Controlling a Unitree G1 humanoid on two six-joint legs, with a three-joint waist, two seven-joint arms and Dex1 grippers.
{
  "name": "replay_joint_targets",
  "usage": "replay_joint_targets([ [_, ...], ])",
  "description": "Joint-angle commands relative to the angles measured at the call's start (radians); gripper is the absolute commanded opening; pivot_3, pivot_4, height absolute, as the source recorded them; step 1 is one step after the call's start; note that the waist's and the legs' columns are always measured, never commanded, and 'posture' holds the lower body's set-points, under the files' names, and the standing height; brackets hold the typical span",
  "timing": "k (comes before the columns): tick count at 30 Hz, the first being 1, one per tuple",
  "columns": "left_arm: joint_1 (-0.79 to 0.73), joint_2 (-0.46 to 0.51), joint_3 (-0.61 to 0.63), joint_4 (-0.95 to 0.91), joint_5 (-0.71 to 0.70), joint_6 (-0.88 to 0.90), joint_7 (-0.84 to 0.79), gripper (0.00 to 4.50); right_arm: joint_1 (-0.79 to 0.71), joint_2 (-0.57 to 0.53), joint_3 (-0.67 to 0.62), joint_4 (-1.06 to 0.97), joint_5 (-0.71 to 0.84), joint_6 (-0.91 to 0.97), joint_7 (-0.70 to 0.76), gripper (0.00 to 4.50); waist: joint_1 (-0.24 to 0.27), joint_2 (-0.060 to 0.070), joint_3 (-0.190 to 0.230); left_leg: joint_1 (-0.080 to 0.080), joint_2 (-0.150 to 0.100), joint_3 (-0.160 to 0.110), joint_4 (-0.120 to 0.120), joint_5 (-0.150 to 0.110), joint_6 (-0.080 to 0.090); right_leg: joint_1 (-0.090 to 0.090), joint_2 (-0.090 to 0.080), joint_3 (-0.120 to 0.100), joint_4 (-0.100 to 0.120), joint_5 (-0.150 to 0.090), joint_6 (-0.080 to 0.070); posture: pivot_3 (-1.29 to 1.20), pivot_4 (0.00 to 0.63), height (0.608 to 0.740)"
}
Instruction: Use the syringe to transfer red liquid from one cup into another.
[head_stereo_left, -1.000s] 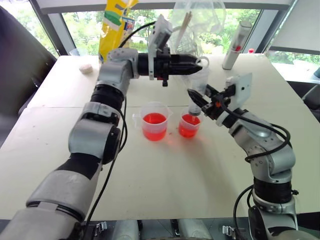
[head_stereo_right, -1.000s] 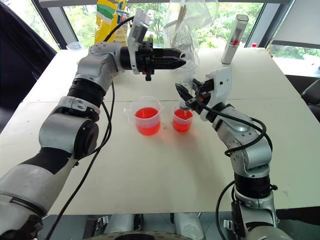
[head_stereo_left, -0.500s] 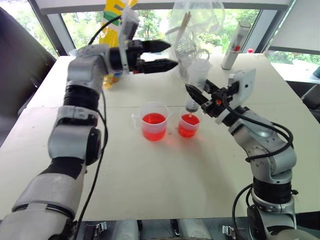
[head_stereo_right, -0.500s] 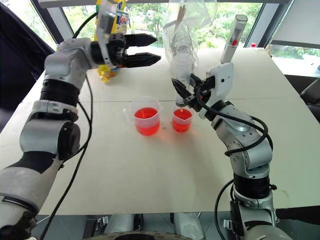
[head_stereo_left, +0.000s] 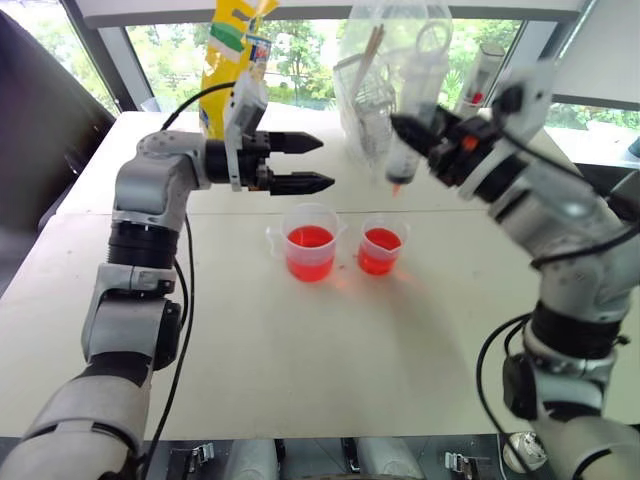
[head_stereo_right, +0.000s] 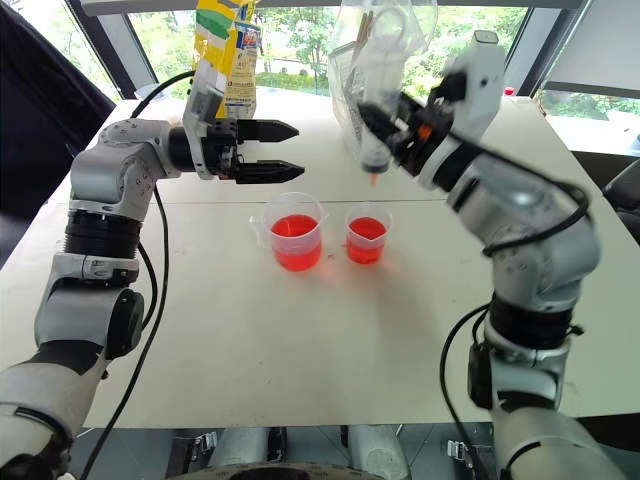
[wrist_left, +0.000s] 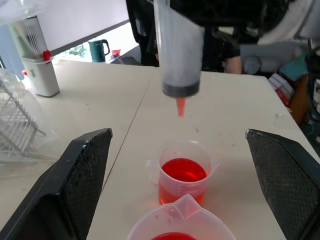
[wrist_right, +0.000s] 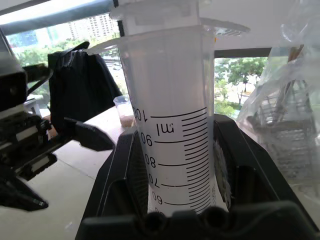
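Observation:
The robot's right gripper needs to set the syringe, now held upright above the table, down on the table (head_stereo_left: 456, 260) next to the smaller cup, away from the larger cup.
My right gripper (head_stereo_left: 422, 132) is shut on the syringe (head_stereo_left: 404, 152), holding it upright above the table. Its orange-red tip hangs well above the smaller handleless cup (head_stereo_left: 381, 249) and slightly behind it. The barrel (wrist_left: 177, 50) shows no red liquid, and a dark seal sits at its lower end. Both that cup and the larger handled cup (head_stereo_left: 308, 243) to its left hold red liquid (head_stereo_right: 293, 227). My left gripper (head_stereo_left: 322, 162) is open and empty, level, pointing right, up and behind the larger cup and left of the syringe.
A yellow bag (head_stereo_left: 228, 55) stands at the back left of the white table (head_stereo_left: 330, 350). A clear plastic bag holding a wire rack (head_stereo_left: 375, 80) is at the back centre, with a grey-white tube (head_stereo_left: 483, 70) beside it. Dark chairs flank the table.
My right gripper lifted the syringe up out of the smaller cup. My left gripper opened at the syringe's top and drew back to the left.

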Motion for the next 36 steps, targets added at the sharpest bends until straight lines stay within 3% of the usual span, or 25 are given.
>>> replay_joint_targets([
  [1,0.006,-0.002,-0.005,-0.057,-0.025,-0.008,0.016,4.39,-0.145,-0.069,-0.019,0.143,0.001,0.246,-0.046,1.39,0.000,0.000,0.000,0.000,0.000,0.000,0.000,0.000,0.000,0.000,0.000,0.000,0.000,0.000,0.000,0.00,0.150,0.739],
  [6,0.041,-0.009,-0.010,-0.105,-0.041,-0.013,0.047,4.39,-0.301,-0.146,0.049,0.455,-0.076,0.496,-0.042,1.39,0.000,0.000,0.000,-0.001,-0.001,0.001,-0.001,0.000,0.000,-0.001,-0.001,0.002,-0.001,0.000,0.000,0.00,0.150,0.739],
  [15,0.104,0.016,-0.009,-0.198,-0.071,0.016,0.089,4.39,-0.210,-0.182,0.224,0.728,-0.144,0.495,0.007,1.39,-0.001,0.000,0.000,-0.001,-0.001,0.001,-0.002,0.000,0.000,-0.002,-0.001,0.004,-0.002,0.000,0.000,0.00,0.150,0.739],
  [26,0.141,0.043,-0.016,-0.268,-0.104,0.053,0.114,4.39,-0.137,-0.181,0.334,0.826,-0.246,0.388,0.113,1.39,-0.001,0.000,0.000,-0.001,-0.001,0.001,-0.001,0.000,0.000,-0.002,0.000,0.004,-0.001,0.000,0.000,0.00,0.150,0.739],
  [32,0.166,0.060,-0.043,-0.295,-0.088,0.035,0.114,4.50,-0.127,-0.179,0.302,0.806,-0.267,0.393,0.134,4.42,-0.002,0.000,0.000,0.000,-0.001,0.001,-0.001,0.000,0.000,-0.002,0.000,0.004,-0.001,0.000,0.000,0.00,0.150,0.739],
  [36,0.174,0.067,-0.039,-0.315,-0.112,0.058,0.109,4.50,-0.101,-0.194,0.263,0.673,-0.255,0.420,0.135,4.47,-0.001,0.000,0.000,-0.001,0.000,0.001,-0.001,0.000,0.000,-0.002,0.000,0.004,-0.001,0.000,0.000,0.00,0.150,0.739],
])
